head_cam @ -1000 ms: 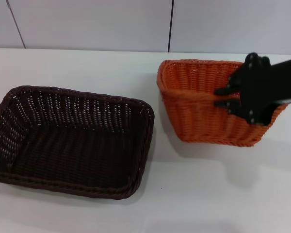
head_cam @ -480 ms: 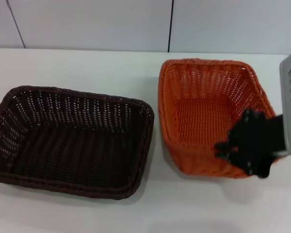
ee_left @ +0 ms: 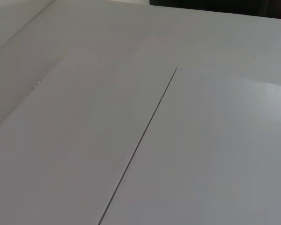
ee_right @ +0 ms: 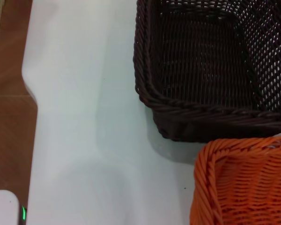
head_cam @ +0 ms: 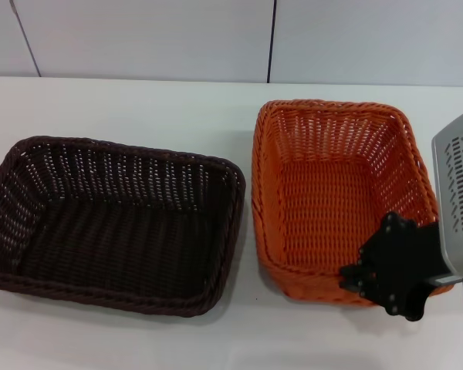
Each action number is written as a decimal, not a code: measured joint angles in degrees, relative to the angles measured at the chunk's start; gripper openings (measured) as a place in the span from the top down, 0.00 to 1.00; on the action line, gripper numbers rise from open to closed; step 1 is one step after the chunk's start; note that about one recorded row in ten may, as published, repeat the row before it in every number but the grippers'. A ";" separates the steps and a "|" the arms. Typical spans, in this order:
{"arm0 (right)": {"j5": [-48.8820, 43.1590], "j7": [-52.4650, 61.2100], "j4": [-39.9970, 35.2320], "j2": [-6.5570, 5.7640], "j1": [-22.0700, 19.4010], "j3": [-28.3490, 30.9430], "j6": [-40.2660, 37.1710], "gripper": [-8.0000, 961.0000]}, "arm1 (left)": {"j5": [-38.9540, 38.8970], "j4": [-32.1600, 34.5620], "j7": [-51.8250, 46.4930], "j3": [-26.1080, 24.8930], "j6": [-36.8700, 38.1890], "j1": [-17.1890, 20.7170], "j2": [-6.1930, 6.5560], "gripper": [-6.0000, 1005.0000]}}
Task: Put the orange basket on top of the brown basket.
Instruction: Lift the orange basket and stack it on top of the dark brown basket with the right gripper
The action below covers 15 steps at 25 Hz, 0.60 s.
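My right gripper is too near the orange basket's near corner; I should open and grip the orange basket's near rim closer to its middle (head_cam: pixel 330 279) before lifting.
The orange basket (head_cam: pixel 332 105) is held with its near side a little off the white table at the right, its opening facing up. My right gripper (head_cam: pixel 349 279) is at its near right corner, with the black fingers closed over the near rim. The brown basket (head_cam: pixel 123 148) lies flat at the left, a narrow strip of table between the two. In the right wrist view a corner of the orange basket (ee_right: pixel 243 187) shows close up, with the brown basket (ee_right: pixel 201 56) beyond it. My left gripper is out of view, and its wrist camera shows white surface with a thin dark seam and a dark patch at the top.
The grey link of my right arm (head_cam: pixel 459 200) hangs over the table's right side. A white wall stands behind the table. In the right wrist view the table edge meets brown floor (ee_right: pixel 9 117), and a white device with a green light (ee_right: pixel 4 208) sits in the corner.
The orange basket was tipped up a second ago and has come down nearly level. My right gripper has swung down with it, still holding the near rim.
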 joint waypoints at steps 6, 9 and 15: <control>3.84 1.96 -1.12 -0.03 -0.04 0.99 -0.54 0.94 | 0.10 0.00 0.06 0.00 0.01 0.19 0.12 0.18; 6.68 3.37 -0.97 -0.20 0.48 2.53 0.83 0.93 | 0.04 0.01 0.08 0.00 0.00 0.37 0.23 0.18; 7.82 4.48 -1.43 -0.18 1.05 3.17 1.99 0.76 | -0.04 -0.18 0.05 0.00 0.00 0.69 0.49 0.18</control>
